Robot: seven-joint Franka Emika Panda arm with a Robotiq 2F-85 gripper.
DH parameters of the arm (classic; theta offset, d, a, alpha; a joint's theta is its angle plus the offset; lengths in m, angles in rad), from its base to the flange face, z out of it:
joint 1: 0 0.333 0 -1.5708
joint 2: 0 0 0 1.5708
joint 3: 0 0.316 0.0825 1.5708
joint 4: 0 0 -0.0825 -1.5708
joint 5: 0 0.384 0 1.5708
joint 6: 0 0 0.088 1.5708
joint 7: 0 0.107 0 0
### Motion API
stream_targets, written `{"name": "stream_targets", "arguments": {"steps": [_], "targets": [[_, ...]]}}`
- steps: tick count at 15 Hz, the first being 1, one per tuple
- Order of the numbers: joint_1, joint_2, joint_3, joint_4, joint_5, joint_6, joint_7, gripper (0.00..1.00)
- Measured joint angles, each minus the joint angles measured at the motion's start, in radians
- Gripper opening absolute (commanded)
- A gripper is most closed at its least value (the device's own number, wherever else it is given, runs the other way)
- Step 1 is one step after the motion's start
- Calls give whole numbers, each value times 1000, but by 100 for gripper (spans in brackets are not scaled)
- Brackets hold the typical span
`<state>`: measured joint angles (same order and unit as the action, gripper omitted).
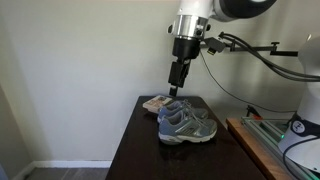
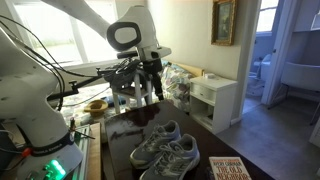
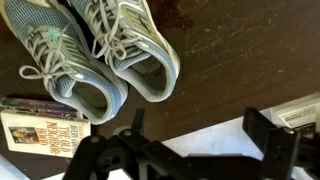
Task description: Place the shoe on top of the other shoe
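Note:
I need to close my gripper on the rim of the shoe's opening (image 1: 174, 114) (image 3: 125, 67), on the side facing the other shoe, on the running shoe that is farther from the book.
Two grey-blue running shoes stand side by side on the dark wooden table. In an exterior view they sit as a pair (image 1: 187, 125). In the wrist view one shoe (image 3: 62, 62) lies left of the other shoe (image 3: 130, 45), both with openings facing the camera. My gripper (image 1: 178, 88) hangs above and behind the shoes; it also shows in an exterior view (image 2: 160, 91). In the wrist view its fingers (image 3: 195, 130) are spread wide and hold nothing.
A book (image 3: 42, 130) lies on the table beside the shoes, also seen in an exterior view (image 1: 155, 103). The dark table (image 3: 240, 60) ends at an edge near the gripper. A side bench with cables (image 1: 275, 135) stands next to it.

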<state>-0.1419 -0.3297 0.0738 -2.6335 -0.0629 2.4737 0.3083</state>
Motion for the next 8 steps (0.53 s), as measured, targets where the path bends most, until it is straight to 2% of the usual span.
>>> {"name": "stream_targets", "arguments": {"steps": [5, 8], "targets": [[64, 107, -120, -70, 50, 303, -329, 100], [164, 154, -209, -98, 206, 399, -555, 100]]}}
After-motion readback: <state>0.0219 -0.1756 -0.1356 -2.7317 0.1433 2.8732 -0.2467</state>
